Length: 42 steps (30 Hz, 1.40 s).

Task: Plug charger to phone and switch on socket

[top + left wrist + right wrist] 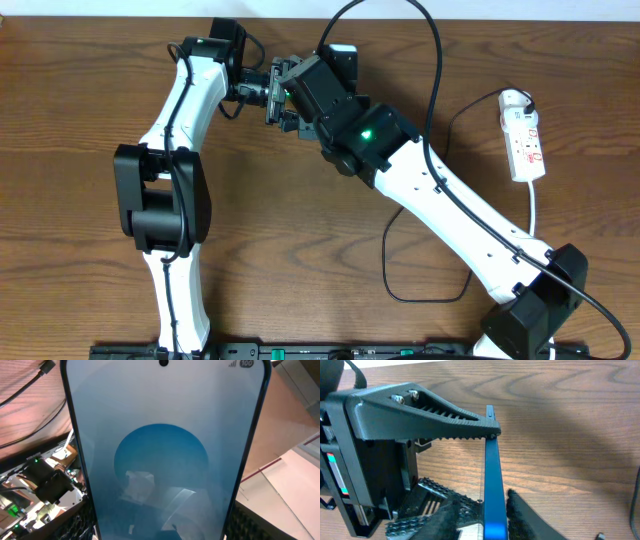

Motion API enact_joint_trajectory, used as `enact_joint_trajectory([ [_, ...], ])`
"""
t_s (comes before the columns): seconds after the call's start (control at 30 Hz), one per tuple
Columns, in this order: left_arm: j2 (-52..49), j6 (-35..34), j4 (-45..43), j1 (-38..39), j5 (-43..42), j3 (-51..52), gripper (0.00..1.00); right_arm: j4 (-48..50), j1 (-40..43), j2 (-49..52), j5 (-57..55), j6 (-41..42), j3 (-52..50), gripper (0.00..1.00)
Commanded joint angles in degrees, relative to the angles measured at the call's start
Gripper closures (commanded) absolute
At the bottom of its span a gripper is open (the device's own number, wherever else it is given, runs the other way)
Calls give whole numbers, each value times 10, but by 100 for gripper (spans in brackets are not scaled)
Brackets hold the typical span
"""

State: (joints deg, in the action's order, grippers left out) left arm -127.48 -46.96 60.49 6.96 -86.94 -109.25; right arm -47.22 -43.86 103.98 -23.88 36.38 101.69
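Note:
The left gripper spans the phone's wide side, so the right gripper should turn the phone edge-on for the left gripper to take across the phone's thin edge (pixel 493 472).
The phone (pixel 162 460) fills the left wrist view, its blue screen lit, and my left gripper (pixel 162 530) is shut on its two long sides. From the right wrist the phone (pixel 491 485) shows edge-on, standing off the table. My right gripper (pixel 487 510) straddles that thin edge, its fingers (pixel 520 515) close on either side with slim gaps showing, so it is open. Overhead, both grippers meet at the table's upper middle (pixel 275 95). The socket (pixel 524 135) lies at the far right. The charger cable (pixel 400 285) loops over the table; a black connector tip (pixel 47 366) lies on the wood.
The right arm (pixel 450 200) crosses the table diagonally from the front right, and the left arm (pixel 165 180) stands at the left. Another black cable (pixel 437 60) arcs over the right arm. The socket's white cord (pixel 533 205) runs toward the front.

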Motion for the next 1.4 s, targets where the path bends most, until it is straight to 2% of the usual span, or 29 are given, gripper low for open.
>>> enact_joint_trajectory([
  [0.0, 21, -3, 3, -1, -32, -5, 25, 1, -3, 2, -11, 0, 14, 74],
  [0.3, 21, -3, 3, -1, -32, -5, 25, 1, -1, 2, -10, 15, 14, 88],
  [0.43, 21, 2, 3, -1, -32, -5, 25, 1, -1, 2, -10, 15, 14, 98],
  [0.5, 21, 8, 2, -1, -32, -5, 25, 1, -1, 2, -10, 26, 14, 99],
  [0.53, 21, 8, 2, -1, -32, -5, 24, 1, -1, 2, -11, 26, 14, 99],
  [0.67, 21, 8, 2, -1, -32, -5, 4, 3, 0, 2, -19, 48, 14, 99],
  [0.83, 21, 8, 2, -1, -31, -5, 1, 12, 3, -5, -99, 185, 14, 99],
  [0.9, 21, 8, 2, -1, -30, -5, 1, 12, 5, -10, -134, 267, 14, 99],
  [0.93, 21, 8, 2, -1, -30, -5, 1, 12, 6, -18, -146, 362, 14, 98],
  [1.03, 21, 8, 2, -1, -31, -5, 2, 12, 6, -24, -146, 493, 14, 98],
  [1.1, 21, 7, 3, -1, -31, -5, 12, 12, 5, -24, -134, 566, 14, 98],
  [1.13, 21, 7, 3, -1, -31, -5, 28, 12, 5, -24, -118, 607, 14, 98],
  [1.17, 21, 7, 3, -1, -31, -5, 32, 12, 5, -24, -108, 633, 14, 98],
  [1.27, 21, 7, 3, -1, -31, -5, 32, 11, 5, -24, -82, 717, 14, 94],
  [1.37, 21, 7, 3, -1, -31, -5, 33, 10, 5, -24, -81, 746, 14, 93],
])
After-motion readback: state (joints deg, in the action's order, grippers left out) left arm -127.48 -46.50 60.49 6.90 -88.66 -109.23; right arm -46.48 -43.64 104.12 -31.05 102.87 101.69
